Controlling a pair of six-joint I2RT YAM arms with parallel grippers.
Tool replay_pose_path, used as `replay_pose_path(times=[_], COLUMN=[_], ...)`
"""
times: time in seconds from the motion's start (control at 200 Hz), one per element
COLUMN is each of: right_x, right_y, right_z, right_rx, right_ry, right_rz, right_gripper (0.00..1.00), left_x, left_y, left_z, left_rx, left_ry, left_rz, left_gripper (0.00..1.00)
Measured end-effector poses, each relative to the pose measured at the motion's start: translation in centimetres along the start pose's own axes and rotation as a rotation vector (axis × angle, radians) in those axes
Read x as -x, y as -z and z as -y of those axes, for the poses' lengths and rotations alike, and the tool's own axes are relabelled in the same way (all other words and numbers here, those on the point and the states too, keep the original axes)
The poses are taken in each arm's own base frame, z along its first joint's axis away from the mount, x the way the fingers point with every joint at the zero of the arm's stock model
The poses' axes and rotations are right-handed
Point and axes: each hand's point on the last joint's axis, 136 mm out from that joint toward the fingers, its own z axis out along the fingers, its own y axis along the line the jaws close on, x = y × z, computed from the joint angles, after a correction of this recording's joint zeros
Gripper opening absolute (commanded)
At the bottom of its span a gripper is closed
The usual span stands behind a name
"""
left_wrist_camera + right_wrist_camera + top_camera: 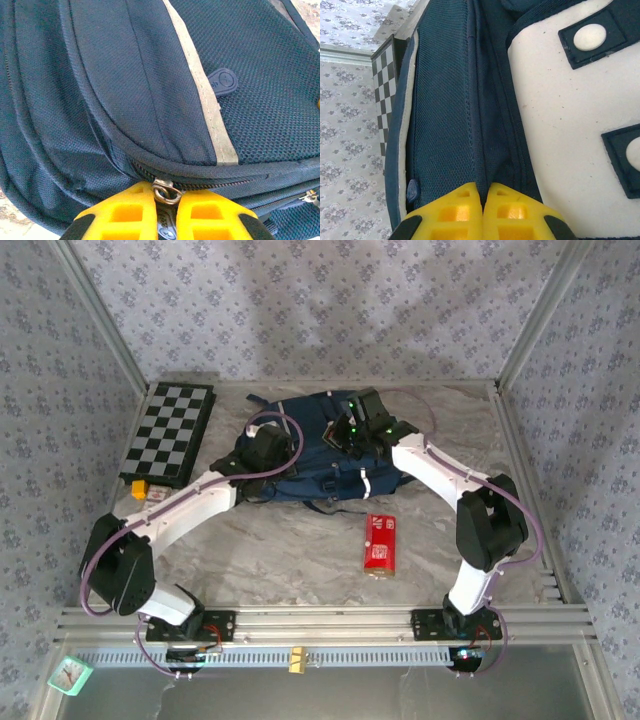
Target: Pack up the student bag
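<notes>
The left gripper's fingers are at the metal ring of the zipper pull, so it should open and pinch its dark tab (167,225) before pulling the zip along.
The student bag (312,462), a navy backpack, lies at the back middle of the table. In the left wrist view its navy fabric (125,85) carries a pale trim stripe (210,110). My left gripper (169,200) is at the bag's left side, its yellow fingers shut on the metal zipper pull (166,192) of a closed zip. My right gripper (483,192) is over the bag's top right, shut on a fold of navy fabric (487,150) beside the white front patch (560,130). From above, the left gripper (272,452) and right gripper (358,430) both rest on the bag.
A folded chessboard (170,432) lies at the back left, with a small yellow piece (139,490) at its near end. A red packet (380,542) lies in front of the bag on the marble table (300,560). Metal rails frame the table.
</notes>
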Motion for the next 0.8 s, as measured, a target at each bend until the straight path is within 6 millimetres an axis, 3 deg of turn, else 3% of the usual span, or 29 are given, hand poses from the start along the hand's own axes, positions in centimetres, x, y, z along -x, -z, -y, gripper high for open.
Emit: replay_pose_path(times=[0.34,0.61,0.705,0.8], right_x=[0.1,-0.3,-0.6,-0.7], right_y=[0.4,0.3,-0.2,-0.4], right_z=[0.2,0.1,0.0,0.1], right_rx=[0.043,0.052,0.048,0.044], right_ry=[-0.018,-0.006,0.005,0.005], right_rz=[-0.067,-0.084,-0.092,-0.095], right_gripper=[0.0,0.0,0.0,0.0], left_x=[-0.5,-0.5,-0.5,-0.4], left_y=[0.1,-0.2,-0.5,-0.7], left_z=[-0.3,-1.0,-1.6,-2.2], left_rx=[-0.023,-0.074,-0.058,-0.048], left_ry=[-0.123,-0.179,-0.188,-0.177], left_rz=[-0.014,-0.024,-0.032,-0.041], left_gripper=[0.0,0.4,0.48,0.5])
